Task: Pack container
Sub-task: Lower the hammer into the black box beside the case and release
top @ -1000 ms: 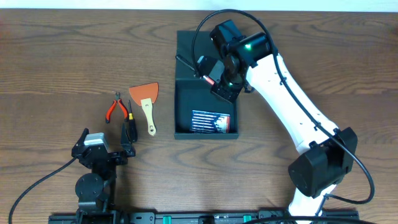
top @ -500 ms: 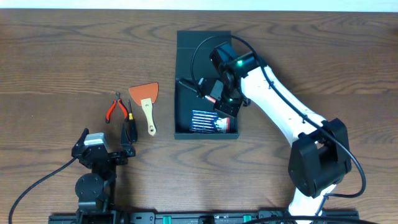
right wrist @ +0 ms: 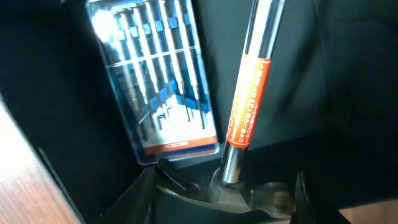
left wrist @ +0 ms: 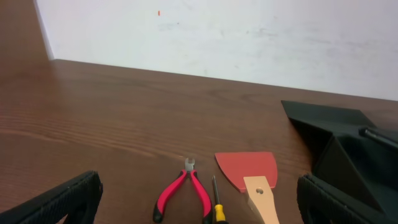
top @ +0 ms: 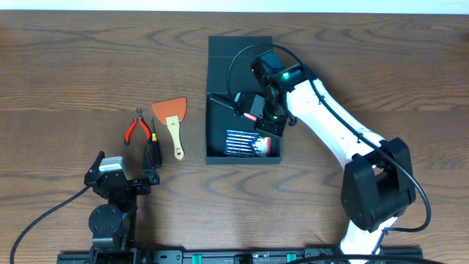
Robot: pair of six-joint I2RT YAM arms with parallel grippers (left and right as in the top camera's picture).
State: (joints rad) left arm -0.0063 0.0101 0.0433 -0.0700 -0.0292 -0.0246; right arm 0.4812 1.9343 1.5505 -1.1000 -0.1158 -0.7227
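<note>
I need to let go of the hammer with my right gripper on the container's bottom, behind the clear case of silver screwdrivers (top: 239, 116) (right wrist: 260, 28).
The dark teal-green container (top: 214, 150) lies open mid-table, its flap lid (top: 238, 55) folded flat behind it. A clear case of silver screwdrivers (top: 246, 142) lies in its near end and also shows in the right wrist view (right wrist: 155, 81). My right gripper (top: 267, 117) is inside the box, shut on the metal head of a hammer (right wrist: 249, 106). The hammer has a steel shaft with an orange label, and its black handle (top: 220, 98) points left. My left gripper (top: 122, 174) is open and empty at the table's front left, just in front of the loose tools.
Red-handled pliers (top: 136, 128), a yellow-and-black screwdriver (top: 153, 147) and a scraper (top: 173, 121) with a red blade and wooden handle lie left of the box. All three show in the left wrist view: pliers (left wrist: 183, 193), screwdriver (left wrist: 216, 205), scraper (left wrist: 249, 171).
My right gripper has carried the hammer from over the lid hinge toward the near end of the box and lower into it. The left arm has not moved.
</note>
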